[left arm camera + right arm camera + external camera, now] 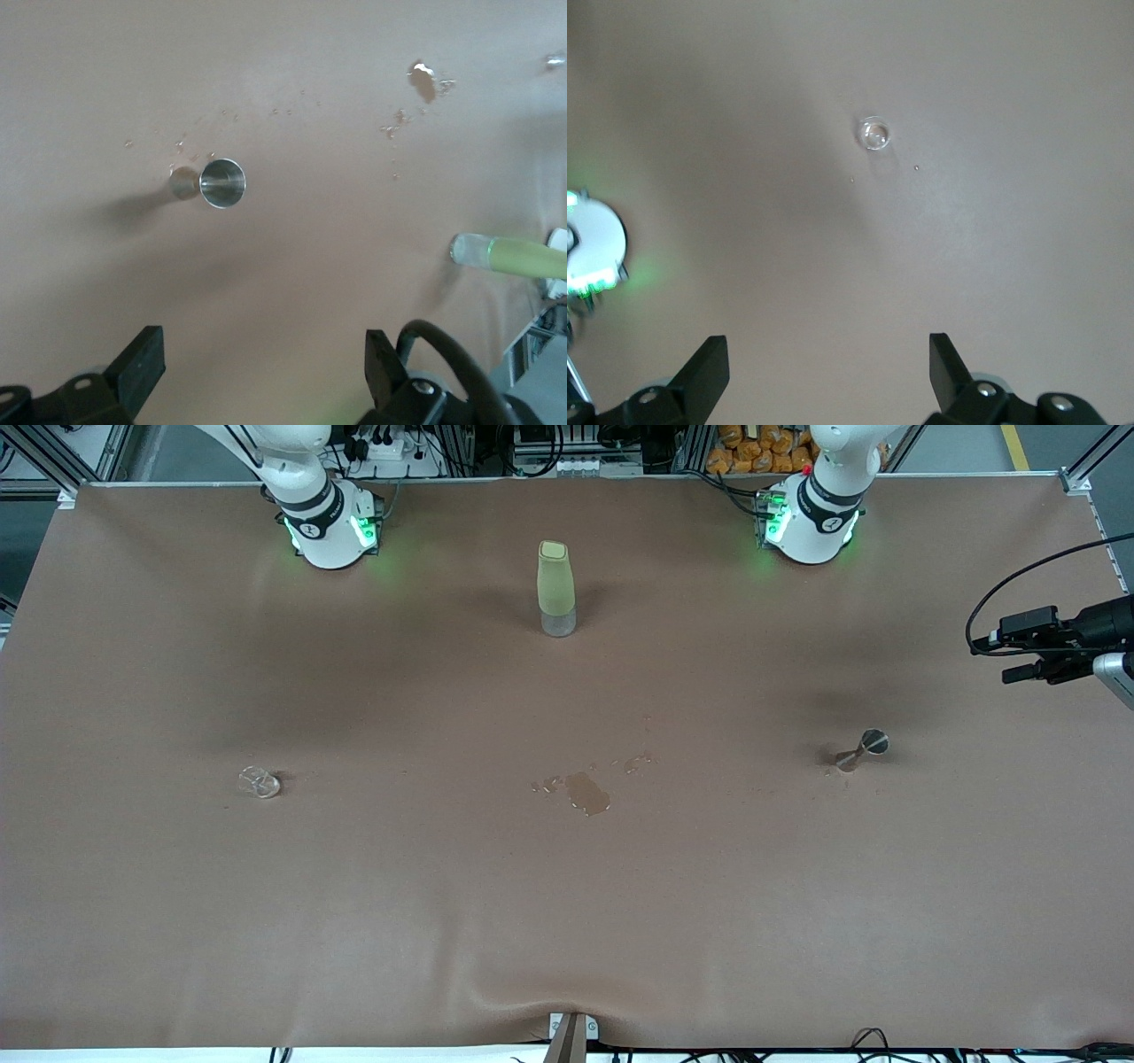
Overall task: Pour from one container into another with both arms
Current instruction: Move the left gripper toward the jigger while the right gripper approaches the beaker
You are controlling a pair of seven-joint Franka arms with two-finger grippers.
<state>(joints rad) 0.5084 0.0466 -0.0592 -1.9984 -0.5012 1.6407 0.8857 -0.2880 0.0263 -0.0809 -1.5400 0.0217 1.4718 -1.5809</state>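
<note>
Next, my left gripper grips the small steel jigger at the narrow middle (859, 751) (200, 184), below the jigger's upper cup.
The tiny clear glass cup (260, 782) sits on the brown table toward the right arm's end; the right wrist view looks down on it (875, 134). The small steel jigger (861, 750) seems to stand upright toward the left arm's end, its round rim showing in the left wrist view (221, 183). My left gripper (266, 354) hangs high over the table short of the jigger, open and empty. My right gripper (830, 354) hangs high short of the glass cup, open and empty. In the front view the arm bases and my left gripper show.
A tall pale-green bottle (556, 589) stands mid-table, closer to the bases. A wet puddle (587, 792) with small splashes lies in the middle of the table. My black left gripper (1054, 642) juts in at the left arm's end.
</note>
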